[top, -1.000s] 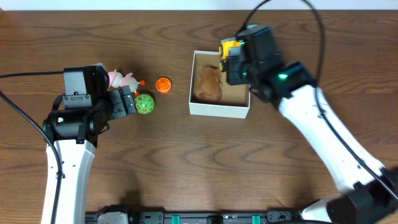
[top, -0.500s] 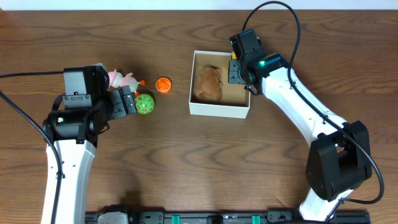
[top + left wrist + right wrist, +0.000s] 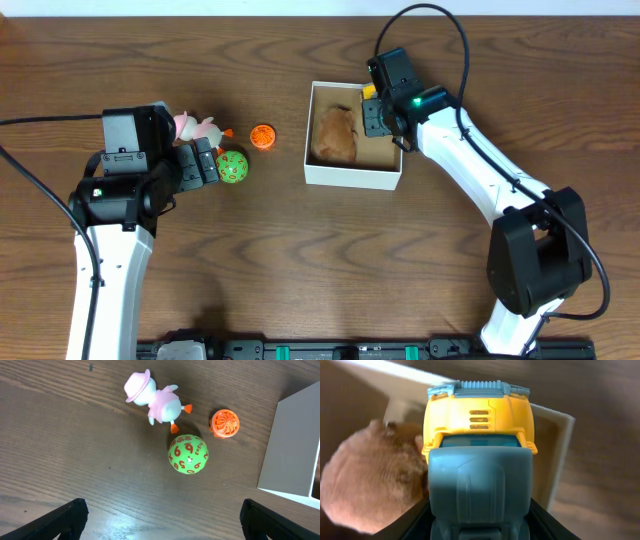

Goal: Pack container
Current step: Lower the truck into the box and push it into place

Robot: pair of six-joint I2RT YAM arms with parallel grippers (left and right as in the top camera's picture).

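Next, my right gripper lets go of the grey toy truck on the bottom of the box beside the brown furry toy [image 3: 379, 127].
The container [image 3: 352, 176] is a square white box with a tan inside, right of the table's middle. A brown furry toy [image 3: 336, 134] lies in its left half; it also shows in the right wrist view [image 3: 367, 477]. My right gripper [image 3: 372, 108] is shut on a yellow and grey toy truck [image 3: 479, 450] and holds it over the box's right half, near the back right corner. My left gripper [image 3: 207, 163] is open and empty, just left of a green ball [image 3: 233, 167] with orange marks, which also shows in the left wrist view [image 3: 188, 454].
A pink duck toy [image 3: 198, 128] with a hat lies behind the left gripper. A small orange ribbed toy [image 3: 263, 136] sits between the ball and the box. In the left wrist view the duck [image 3: 155, 400], orange toy [image 3: 225, 423] and box wall [image 3: 292, 450] show.
My right gripper has dropped with the toy truck from high above the box's back right corner down to just above the box's rim. The left arm has not moved.
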